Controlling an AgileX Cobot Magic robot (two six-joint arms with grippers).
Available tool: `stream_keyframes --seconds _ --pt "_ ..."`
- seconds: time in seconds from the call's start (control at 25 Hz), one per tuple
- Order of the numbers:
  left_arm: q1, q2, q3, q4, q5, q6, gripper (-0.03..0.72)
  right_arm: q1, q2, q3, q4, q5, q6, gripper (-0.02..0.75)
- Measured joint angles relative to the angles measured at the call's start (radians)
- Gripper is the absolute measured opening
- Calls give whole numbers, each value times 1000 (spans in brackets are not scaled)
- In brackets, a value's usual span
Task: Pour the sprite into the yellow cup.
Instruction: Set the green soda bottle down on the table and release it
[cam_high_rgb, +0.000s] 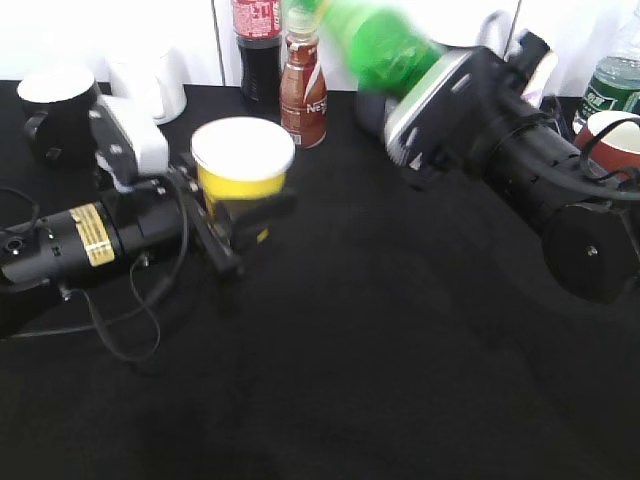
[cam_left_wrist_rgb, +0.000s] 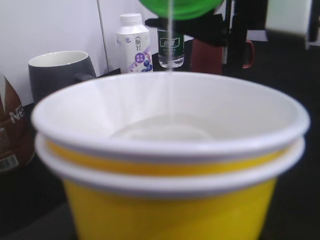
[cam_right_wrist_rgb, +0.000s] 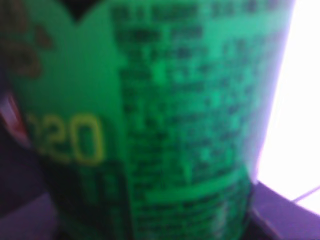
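Observation:
My left gripper is going to release the yellow cup, now held under the green bottle's stream, setting it down on the table (cam_high_rgb: 200, 160) between the white mug and the cola bottle.
The yellow cup (cam_high_rgb: 240, 175) with white rim stands at the left, held between the fingers of my left gripper (cam_high_rgb: 235, 225). It fills the left wrist view (cam_left_wrist_rgb: 170, 200), with a little clear liquid at its bottom. My right gripper (cam_high_rgb: 425, 105) is shut on the sprite (cam_high_rgb: 385, 45), a bright-green bottle tilted with its neck up-right of the cup. Its label fills the right wrist view (cam_right_wrist_rgb: 160, 120). A thin stream falls from the green bottle (cam_left_wrist_rgb: 180, 7) into the cup in the left wrist view.
A brown Nescafe bottle (cam_high_rgb: 303, 90) and a cola bottle (cam_high_rgb: 258, 45) stand behind the cup. A white mug (cam_high_rgb: 150, 85) and a dark mug (cam_high_rgb: 58, 100) are at back left. A reddish-brown cup (cam_high_rgb: 612, 140) and a dark green bottle (cam_high_rgb: 612, 85) are at right.

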Motion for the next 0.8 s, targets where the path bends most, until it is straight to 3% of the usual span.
stream_keyframes --seconds 0.04,0.12,0.24,0.48,0.8 --pt "0 0 0 -48 -1 0 396 0 0 0 4 0 87 414" --pt "3 0 0 -140 -2 2 396 0 0 0 29 2 439 414" --pt "50 10 -9 -248 -8 65 396 0 0 0 40 3 623 414" --pt "172 175 -203 -265 -8 72 396 0 0 0 82 12 696 414" --pt "183 453 -506 -269 -7 72 396 0 0 0 88 57 709 414"
